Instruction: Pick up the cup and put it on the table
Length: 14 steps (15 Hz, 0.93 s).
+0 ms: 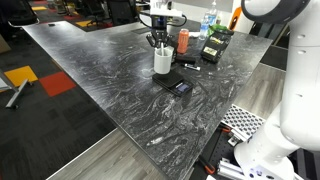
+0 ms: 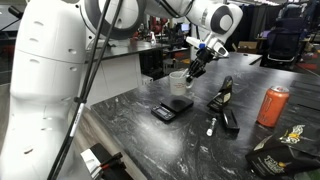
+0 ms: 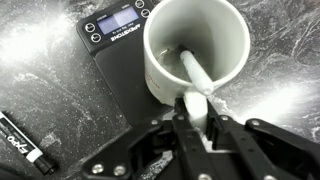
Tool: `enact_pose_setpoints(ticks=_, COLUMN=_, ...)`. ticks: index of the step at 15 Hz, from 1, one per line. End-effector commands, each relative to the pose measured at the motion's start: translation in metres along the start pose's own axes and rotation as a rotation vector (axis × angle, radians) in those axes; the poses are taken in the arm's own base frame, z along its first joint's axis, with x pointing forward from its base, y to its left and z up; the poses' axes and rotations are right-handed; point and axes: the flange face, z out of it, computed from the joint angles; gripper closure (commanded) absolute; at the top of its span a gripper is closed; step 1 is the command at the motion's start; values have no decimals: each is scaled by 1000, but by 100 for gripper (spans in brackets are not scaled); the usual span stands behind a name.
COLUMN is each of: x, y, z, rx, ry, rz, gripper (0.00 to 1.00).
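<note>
The white cup will go down from my gripper onto the bare marble table (image 1: 143, 87) beside the black square device, toward the red floor.
The white cup (image 1: 162, 62) is held upright in the air over the small black square device (image 1: 176, 87) on the dark marble table (image 1: 110, 90). It also shows in the exterior view (image 2: 179, 82) and fills the top of the wrist view (image 3: 195, 50), where it overlaps the device (image 3: 115, 45). My gripper (image 3: 197, 118) comes down from above in both exterior views (image 1: 160, 42) (image 2: 194, 66). Its jaws are shut on a white piece at the cup's near rim. A thin white strip (image 3: 193, 72) runs from inside the cup to the jaws. The cup's base does not touch the table.
An orange-red can (image 1: 183, 40) (image 2: 272, 105) stands near the cup. A black marker (image 3: 22, 140) and a dark handheld tool (image 2: 224, 95) lie on the table. A dark snack bag (image 2: 285, 150) and a bottle (image 1: 209, 25) are further off.
</note>
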Motion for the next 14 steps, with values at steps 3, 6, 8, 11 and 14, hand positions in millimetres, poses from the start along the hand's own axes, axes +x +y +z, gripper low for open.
enact_pose_setpoints(ticks=3, x=-5, y=-31, z=-10, rx=-9, ry=-70, rz=-63, gripper=96)
enact_pose_setpoints(ticks=6, x=-4, y=-61, z=8, rx=-63, ry=-116, rz=-104, gripper=96)
enact_pose_setpoints(ticks=8, x=-1, y=-78, z=24, rx=-97, ry=-150, rz=-128, gripper=96)
enact_pose_setpoints(ticks=11, x=4, y=-98, z=47, rx=-141, ry=-196, rz=-164, gripper=96)
enact_pose_setpoints(ticks=14, x=5, y=-113, z=67, rx=-185, ry=-235, rz=-192, gripper=96)
